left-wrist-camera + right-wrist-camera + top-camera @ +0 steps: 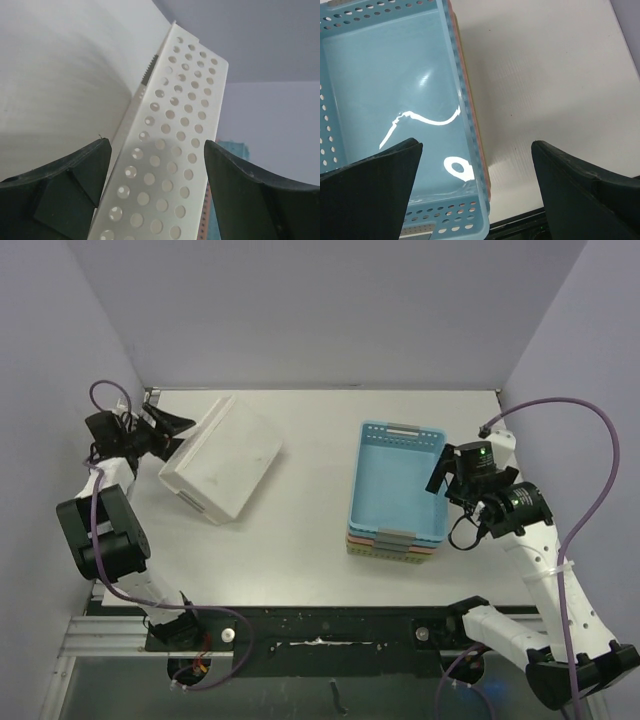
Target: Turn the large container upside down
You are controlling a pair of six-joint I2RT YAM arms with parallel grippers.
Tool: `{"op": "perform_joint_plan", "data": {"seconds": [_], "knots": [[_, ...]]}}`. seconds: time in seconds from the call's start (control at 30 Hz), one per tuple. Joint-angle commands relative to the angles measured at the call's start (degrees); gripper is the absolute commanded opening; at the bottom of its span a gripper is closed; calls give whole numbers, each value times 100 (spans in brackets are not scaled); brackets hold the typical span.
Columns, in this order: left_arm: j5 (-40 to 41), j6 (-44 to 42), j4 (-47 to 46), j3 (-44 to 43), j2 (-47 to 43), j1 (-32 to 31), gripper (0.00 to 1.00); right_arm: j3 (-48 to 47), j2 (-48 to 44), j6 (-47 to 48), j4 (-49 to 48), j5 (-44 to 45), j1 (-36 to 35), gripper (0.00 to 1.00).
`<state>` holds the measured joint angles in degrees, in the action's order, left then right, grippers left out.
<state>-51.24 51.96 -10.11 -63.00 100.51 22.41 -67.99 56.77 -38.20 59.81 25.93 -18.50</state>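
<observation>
The middle of the long rim (357, 475) of the blue basket is on the side facing the large white container. My right gripper needs to close on it there.
The large white container (225, 460) lies at the left of the table, tilted, with its flat bottom facing up and to the right. My left gripper (172, 437) is open at its left edge. In the left wrist view the container's perforated side wall (175, 135) stands between the spread jaws of the left gripper (156, 150); I cannot tell whether a finger touches it. My right gripper (440, 472) is open and empty, hovering over the right rim of a blue basket (400, 480). In the right wrist view the right gripper (477, 150) is spread over that rim (465, 115).
The blue basket is the top of a stack of baskets; orange and green rims (390, 548) show below it at the right centre of the white table (310, 560). Purple-grey walls close the back and sides. A black rail runs along the near edge.
</observation>
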Motion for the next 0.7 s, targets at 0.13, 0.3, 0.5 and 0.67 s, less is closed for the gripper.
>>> {"op": "perform_joint_plan", "data": {"seconds": [0.13, 0.3, 0.5, 0.67], "knots": [[2491, -2773, 3754, -817, -614, -106, 76, -297, 199, 319, -351, -138, -130, 98], [3592, -3024, 4118, -960, -720, -312, 77, -345, 274, 341, -375, -150, -222, 98], [5163, -3190, 4469, -1430, -985, -926, 78, -396, 270, 282, -325, -176, -349, 98], [6401, -3322, 4712, -1995, -1499, -2215, 79, -731, 543, -196, -2, 270, -750, 98]]}}
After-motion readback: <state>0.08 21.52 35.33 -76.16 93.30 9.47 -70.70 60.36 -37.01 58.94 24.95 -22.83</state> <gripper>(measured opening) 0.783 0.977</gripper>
